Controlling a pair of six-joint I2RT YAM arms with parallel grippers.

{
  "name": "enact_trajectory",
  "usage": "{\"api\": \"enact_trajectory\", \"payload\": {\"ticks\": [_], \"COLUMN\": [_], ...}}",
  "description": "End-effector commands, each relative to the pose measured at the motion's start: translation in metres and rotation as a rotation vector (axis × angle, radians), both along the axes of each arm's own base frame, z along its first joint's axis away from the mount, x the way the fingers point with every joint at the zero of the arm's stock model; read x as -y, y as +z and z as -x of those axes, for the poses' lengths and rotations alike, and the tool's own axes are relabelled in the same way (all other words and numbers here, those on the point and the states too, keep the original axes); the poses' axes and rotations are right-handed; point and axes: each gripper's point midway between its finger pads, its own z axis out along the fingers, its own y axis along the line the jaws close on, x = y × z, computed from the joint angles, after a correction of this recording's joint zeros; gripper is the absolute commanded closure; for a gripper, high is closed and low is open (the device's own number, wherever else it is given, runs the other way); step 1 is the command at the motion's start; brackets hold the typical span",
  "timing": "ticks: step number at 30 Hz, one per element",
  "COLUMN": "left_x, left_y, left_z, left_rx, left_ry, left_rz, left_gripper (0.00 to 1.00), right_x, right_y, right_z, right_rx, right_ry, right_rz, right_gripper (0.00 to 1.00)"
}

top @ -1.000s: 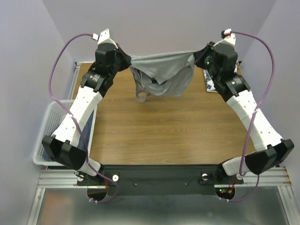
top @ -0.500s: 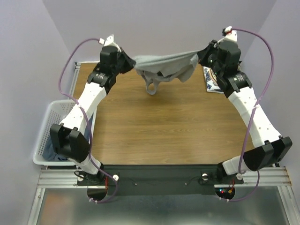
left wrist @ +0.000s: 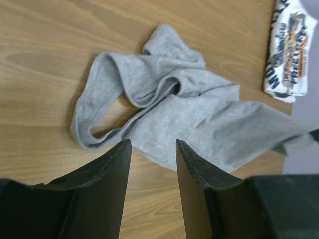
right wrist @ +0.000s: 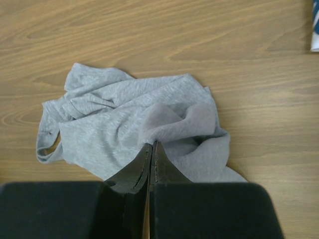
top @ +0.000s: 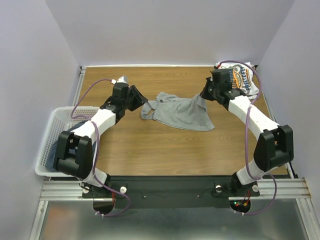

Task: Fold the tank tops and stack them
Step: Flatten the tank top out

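Note:
My right gripper is pinching a fold away from the grey tank top's near corner. It should take that corner, and my left gripper should take the tank top's strap-side corner [top: 154, 119].
The light grey tank top [top: 179, 113] lies crumpled on the wooden table, its strap loop [left wrist: 92, 122] toward the left arm. My left gripper [left wrist: 153, 144] stands open just short of the top's near edge with nothing between its fingers; from above it [top: 141, 100] is at the garment's left end. My right gripper [right wrist: 152, 145] is shut on a pinched fold of the grey tank top [right wrist: 114, 124] at its right end [top: 202, 98]. The white tank top with the blue-and-orange logo [top: 245, 80] lies folded at the back right corner.
A white lattice basket [top: 46, 136] sits off the table's left edge beside the left arm, with dark blue cloth [top: 50, 159] in it. Purple walls close in the back and both sides. The printed white top [left wrist: 289, 50] lies beyond the grey one.
Both arms have come down from holding the grey tank top stretched in the air. The top now lies on the table. The left gripper has opened and let go of it.

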Motion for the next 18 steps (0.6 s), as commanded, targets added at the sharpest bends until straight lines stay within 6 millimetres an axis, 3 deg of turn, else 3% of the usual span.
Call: {"api": "enact_trajectory", "payload": {"ticks": [1, 2, 5, 6, 8, 10, 13, 14, 16, 18], "left_x": [0.023, 0.047, 0.086, 0.109, 0.121, 0.125, 0.111, 0.103, 0.104, 0.105], "left_y": [0.058, 0.051, 0.037, 0.023, 0.003, -0.007, -0.019, -0.027, -0.027, -0.038], "left_z": [-0.003, 0.012, 0.036, 0.054, 0.057, 0.057, 0.044, 0.041, 0.037, 0.037], "left_rx": [0.187, 0.178, 0.156, 0.121, 0.09, 0.069, 0.063, 0.051, 0.057, 0.035], "left_ry": [-0.041, -0.097, -0.148, -0.194, -0.188, -0.181, -0.101, -0.071, -0.075, -0.079], "left_rz": [0.078, 0.076, 0.066, 0.071, 0.06, 0.045, -0.044, -0.091, -0.115, -0.129], "left_gripper": [0.48, 0.48, 0.48, 0.48, 0.48, 0.49, 0.49, 0.48, 0.48, 0.48], "right_x": [-0.012, -0.012, -0.009, -0.003, 0.015, 0.034, 0.063, 0.072, 0.075, 0.078], "right_y": [0.026, 0.024, 0.016, 0.011, 0.006, -0.005, -0.01, -0.016, -0.012, -0.032], "right_z": [-0.018, -0.018, -0.02, -0.019, -0.018, -0.012, -0.007, -0.002, 0.005, 0.028], "right_rx": [0.074, 0.069, 0.052, 0.043, 0.04, 0.017, 0.005, -0.007, -0.002, -0.046], "right_ry": [0.036, 0.035, 0.014, -0.01, -0.091, -0.153, -0.245, -0.271, -0.283, -0.305], "right_rz": [-0.055, -0.054, -0.042, -0.022, 0.03, 0.068, 0.108, 0.125, 0.119, 0.095], "right_gripper": [1.0, 0.99, 1.0, 1.0, 1.0, 0.97, 0.72, 0.55, 0.44, 0.43]}}
